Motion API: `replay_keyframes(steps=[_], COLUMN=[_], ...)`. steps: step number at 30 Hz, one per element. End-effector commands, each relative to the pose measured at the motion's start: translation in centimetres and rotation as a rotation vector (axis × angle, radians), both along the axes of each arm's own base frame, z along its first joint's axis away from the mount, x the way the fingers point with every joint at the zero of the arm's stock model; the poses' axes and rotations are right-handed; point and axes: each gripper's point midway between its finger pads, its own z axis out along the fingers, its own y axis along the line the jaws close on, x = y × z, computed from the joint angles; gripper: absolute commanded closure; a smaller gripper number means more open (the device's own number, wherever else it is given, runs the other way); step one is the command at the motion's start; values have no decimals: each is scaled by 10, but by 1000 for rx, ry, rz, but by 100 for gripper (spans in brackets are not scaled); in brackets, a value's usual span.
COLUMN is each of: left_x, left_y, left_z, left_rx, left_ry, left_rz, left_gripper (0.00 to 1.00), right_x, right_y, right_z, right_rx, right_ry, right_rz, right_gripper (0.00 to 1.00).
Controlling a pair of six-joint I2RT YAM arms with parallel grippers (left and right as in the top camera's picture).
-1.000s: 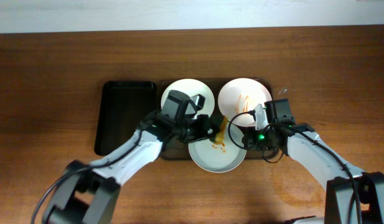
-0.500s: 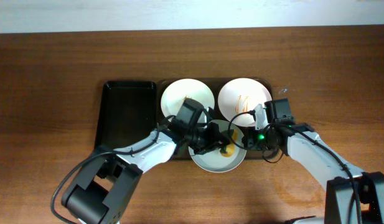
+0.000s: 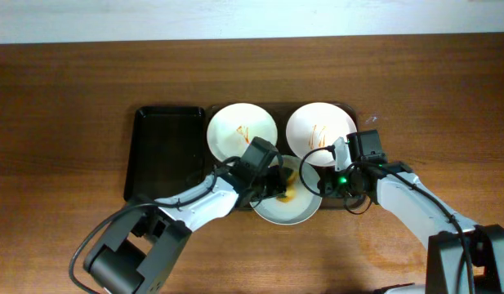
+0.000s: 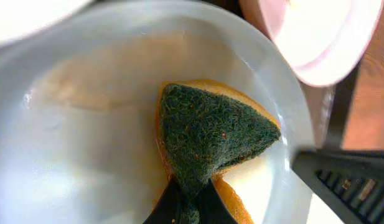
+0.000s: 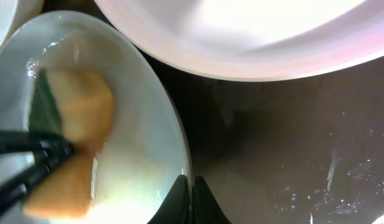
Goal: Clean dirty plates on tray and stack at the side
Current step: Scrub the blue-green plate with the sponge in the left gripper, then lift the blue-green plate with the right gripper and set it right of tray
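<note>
I will let go of the grey-green plate, still at the brown tray's front, with my right gripper on the wooden tabletop (image 3: 403, 157), next to the brown tray and opposite the black tray.
Three plates sit on the dark brown tray (image 3: 350, 204). Two white plates at the back, the left one (image 3: 235, 131) and the right one (image 3: 321, 126), carry orange streaks. The pale grey-green plate (image 3: 288, 208) is at the front, its inside (image 4: 86, 143) smeared wet. My left gripper (image 4: 190, 202) is shut on a yellow sponge with a green scouring face (image 4: 210, 134), pressed into this plate; it also shows in the overhead view (image 3: 276, 184). My right gripper (image 5: 190, 196) is shut on the grey-green plate's right rim (image 5: 179, 143), near the overhead point (image 3: 321, 181).
A smaller, narrower black tray (image 3: 162, 155) lies left of the brown tray. Brown wooden tabletop (image 3: 72, 122) surrounds both. A white wall strip runs along the far edge (image 3: 252, 16).
My left gripper has carried the sponge from the plate's upper rim down into its middle. The orange streaks on that plate are smeared away. The right arm has not moved.
</note>
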Motion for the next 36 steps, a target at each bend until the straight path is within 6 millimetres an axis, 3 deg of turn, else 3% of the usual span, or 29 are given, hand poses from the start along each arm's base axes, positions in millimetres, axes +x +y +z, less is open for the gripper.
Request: replay_keyframes(steps=[1, 4, 5, 8, 11, 15, 20, 24, 28, 31, 36], left_x=[10, 2, 4, 7, 10, 21, 49, 60, 64, 65, 64], left_y=[31, 36, 43, 53, 69, 108, 173, 222, 247, 254, 257], left_z=[-3, 24, 44, 70, 87, 84, 82, 80, 80, 80, 79], left_rx=[130, 153, 169, 186, 196, 232, 324, 355, 370, 388, 413], left_ry=[-66, -131, -193, -265, -286, -235, -271, -243, -237, -243, -245], left_rz=[-14, -115, -130, -116, -73, 22, 58, 168, 221, 215, 211], left_gripper=[100, 100, 100, 100, 100, 100, 100, 100, 100, 100, 100], right_x=[5, 3, 3, 3, 10, 19, 32, 43, 47, 44, 37], right_y=[3, 2, 2, 2, 3, -12, -37, -53, -72, -63, -19], right_z=[5, 4, 4, 7, 28, 59, 97, 113, 123, 137, 173], right_rx=[-5, -7, -7, -5, 4, -75, -215, -309, -563, -738, -932], right_ry=[-17, -9, -7, -17, -86, -189, -329, -380, -442, -513, -713], right_rz=[13, 13, 13, 13, 13, -24, -60, -114, -133, -101, -41], right_gripper=[96, 96, 96, 96, 96, 96, 96, 96, 96, 96, 96])
